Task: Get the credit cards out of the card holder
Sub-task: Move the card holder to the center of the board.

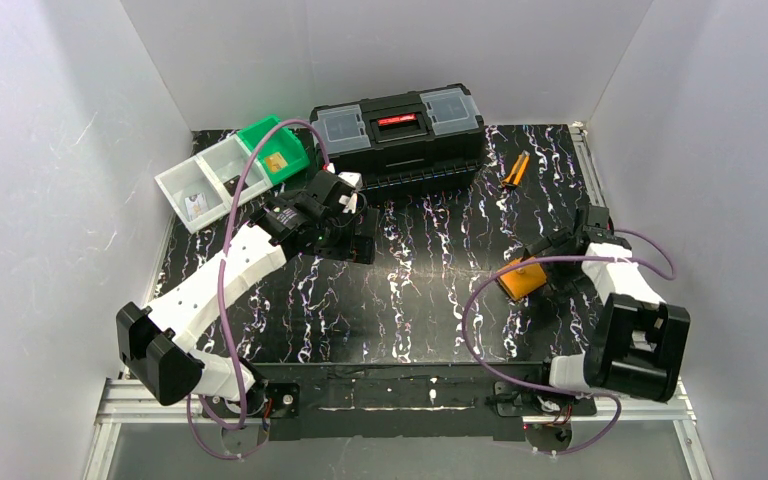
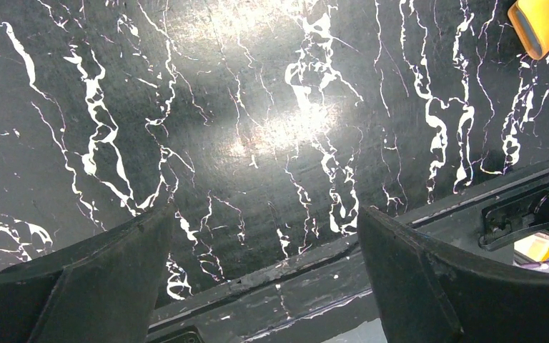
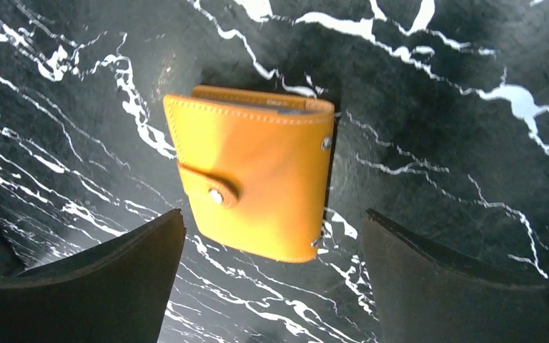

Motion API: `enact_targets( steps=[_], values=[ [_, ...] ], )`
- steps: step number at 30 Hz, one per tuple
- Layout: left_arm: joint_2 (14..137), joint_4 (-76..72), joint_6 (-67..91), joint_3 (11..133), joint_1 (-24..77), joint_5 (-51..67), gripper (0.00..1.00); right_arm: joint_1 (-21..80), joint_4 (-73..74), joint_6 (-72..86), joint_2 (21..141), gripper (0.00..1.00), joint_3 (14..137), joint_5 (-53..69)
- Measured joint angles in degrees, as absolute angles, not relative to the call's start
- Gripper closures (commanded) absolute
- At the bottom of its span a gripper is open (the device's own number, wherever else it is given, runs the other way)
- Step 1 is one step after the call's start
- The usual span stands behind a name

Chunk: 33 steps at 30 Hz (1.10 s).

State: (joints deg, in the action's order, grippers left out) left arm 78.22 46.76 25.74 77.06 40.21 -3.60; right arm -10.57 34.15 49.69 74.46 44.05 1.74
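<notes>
The robot's left gripper will next move to the orange card holder's snap tab (image 1: pixel 520 270) and close there, because this tab keeps the holder shut.
The orange card holder (image 1: pixel 520 278) lies flat on the black marbled table at the right, folded shut with its snap tab fastened (image 3: pixel 254 175). Its corner also shows in the left wrist view (image 2: pixel 543 21). The credit cards are hidden inside it; only a thin edge shows along its far side. My right gripper (image 1: pixel 550 258) hovers just above and beside the holder, open, one finger on each side of its near edge (image 3: pixel 273 214), touching nothing. My left gripper (image 1: pixel 353 240) hangs open over bare table at centre left (image 2: pixel 264 214), holding nothing.
A black toolbox (image 1: pixel 400 128) stands at the back centre. White bins (image 1: pixel 205 182) and a green bin (image 1: pixel 275 150) with a small tan item sit at the back left. Orange-handled pliers (image 1: pixel 514 171) lie at the back right. White walls enclose the table.
</notes>
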Motion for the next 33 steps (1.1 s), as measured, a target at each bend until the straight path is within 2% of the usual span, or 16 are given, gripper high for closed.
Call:
enact_targets(
  steps=[2,11,15,22,23,26,27,30,33],
  values=[
    [78.22,46.78,25.52,77.06,40.21,-3.57,0.0,-12.34,32.58,49.32,77.38,0.11,44.07,2.68],
    [78.22,46.98,25.04,77.06,40.21,-3.64,0.01,-14.06,31.03,47.09,88.09,0.55,49.19,4.6],
    [78.26,46.94,25.15,76.69,40.21,-3.81,0.0,-11.27,31.03,46.17,88.66,0.63,50.43,4.45],
    [79.83,46.37,26.2,74.59,40.21,-3.79,0.0,3.64,29.63,46.41,89.06,0.65,50.59,5.41],
    [80.25,46.33,26.48,74.24,40.21,-3.77,0.0,6.28,29.12,46.54,89.45,0.61,50.61,5.76],
    [81.69,45.56,27.22,73.03,40.21,-3.6,0.0,13.28,28.25,47.05,90.83,0.4,50.85,6.76],
    [82.08,45.3,27.4,72.64,40.21,-3.6,0.0,14.7,28.18,47.09,90.94,0.36,50.85,7.16],
    [83.15,44.84,27.92,72.01,40.21,-3.6,0.0,15.94,27.33,48.1,88.86,0.34,49.25,7.84],
    [84.03,43.75,28.14,72.03,40.23,-3.57,0.0,12.23,27.86,48.36,83.13,0.32,47.55,6.79]
  ],
)
